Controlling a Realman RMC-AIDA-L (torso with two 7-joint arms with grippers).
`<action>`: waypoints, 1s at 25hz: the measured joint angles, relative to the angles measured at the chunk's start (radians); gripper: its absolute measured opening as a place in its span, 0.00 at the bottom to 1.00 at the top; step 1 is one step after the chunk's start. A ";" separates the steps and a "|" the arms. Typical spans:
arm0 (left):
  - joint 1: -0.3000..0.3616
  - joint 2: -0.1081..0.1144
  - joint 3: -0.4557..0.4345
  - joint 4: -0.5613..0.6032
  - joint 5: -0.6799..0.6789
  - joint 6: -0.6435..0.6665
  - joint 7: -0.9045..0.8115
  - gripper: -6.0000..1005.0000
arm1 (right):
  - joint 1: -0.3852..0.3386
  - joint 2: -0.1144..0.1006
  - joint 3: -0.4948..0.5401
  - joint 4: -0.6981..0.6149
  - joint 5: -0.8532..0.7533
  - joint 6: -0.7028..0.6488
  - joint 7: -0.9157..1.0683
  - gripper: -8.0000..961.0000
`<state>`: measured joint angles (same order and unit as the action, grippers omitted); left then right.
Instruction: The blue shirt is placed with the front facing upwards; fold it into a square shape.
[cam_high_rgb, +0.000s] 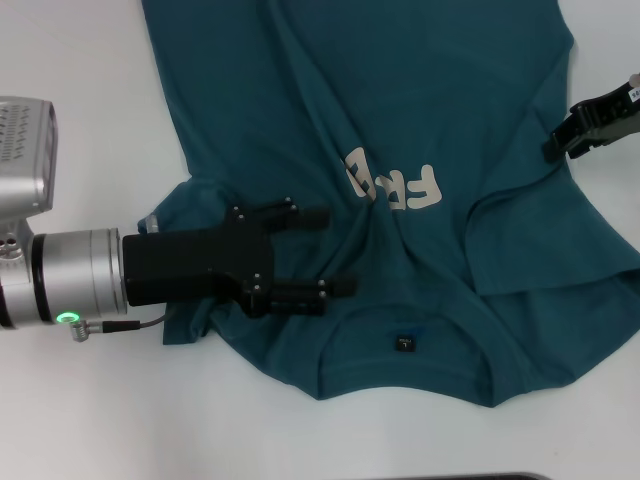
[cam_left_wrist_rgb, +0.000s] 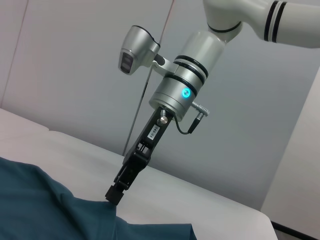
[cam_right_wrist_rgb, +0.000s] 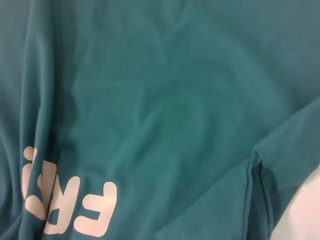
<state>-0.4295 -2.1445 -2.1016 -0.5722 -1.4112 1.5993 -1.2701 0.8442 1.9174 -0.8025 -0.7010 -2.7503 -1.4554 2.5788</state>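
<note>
The edge of the folded sleeve curls back toward the shirt's side, so the robot's right gripper will grip it close by and pull it flat toward the cream letters (cam_high_rgb: 424, 188).
The blue shirt (cam_high_rgb: 400, 110) lies front up on the white table (cam_high_rgb: 90, 400). Its cream letters (cam_high_rgb: 392, 183) are on the chest and its collar with a small black label (cam_high_rgb: 404, 343) is on the side nearest me. My left gripper (cam_high_rgb: 325, 252) is open and hovers over the bunched left shoulder and sleeve, fingers pointing toward the chest. My right gripper (cam_high_rgb: 585, 125) is at the shirt's right side edge; it also shows in the left wrist view (cam_left_wrist_rgb: 115, 192), touching the cloth (cam_left_wrist_rgb: 50, 210). The right wrist view shows the chest cloth (cam_right_wrist_rgb: 175, 100) and letters (cam_right_wrist_rgb: 70, 210).
The shirt's right sleeve (cam_high_rgb: 560, 255) lies creased over the body near the right shoulder. Bare white table shows to the left and in front of the collar (cam_high_rgb: 400, 440). A grey wall (cam_left_wrist_rgb: 75, 60) stands behind the table in the left wrist view.
</note>
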 joint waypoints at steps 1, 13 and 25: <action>0.000 0.000 0.000 0.000 0.000 0.000 0.000 0.90 | 0.000 0.000 0.000 0.001 -0.001 0.002 0.000 0.31; 0.000 -0.002 0.000 0.000 0.000 0.001 0.002 0.90 | 0.003 0.012 -0.007 0.027 -0.007 0.039 0.001 0.43; 0.004 -0.001 0.000 0.000 0.000 0.002 0.005 0.90 | 0.004 0.020 -0.003 0.040 0.015 0.052 -0.025 0.12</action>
<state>-0.4254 -2.1460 -2.1016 -0.5721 -1.4113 1.6009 -1.2646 0.8478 1.9374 -0.8055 -0.6614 -2.7355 -1.4036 2.5541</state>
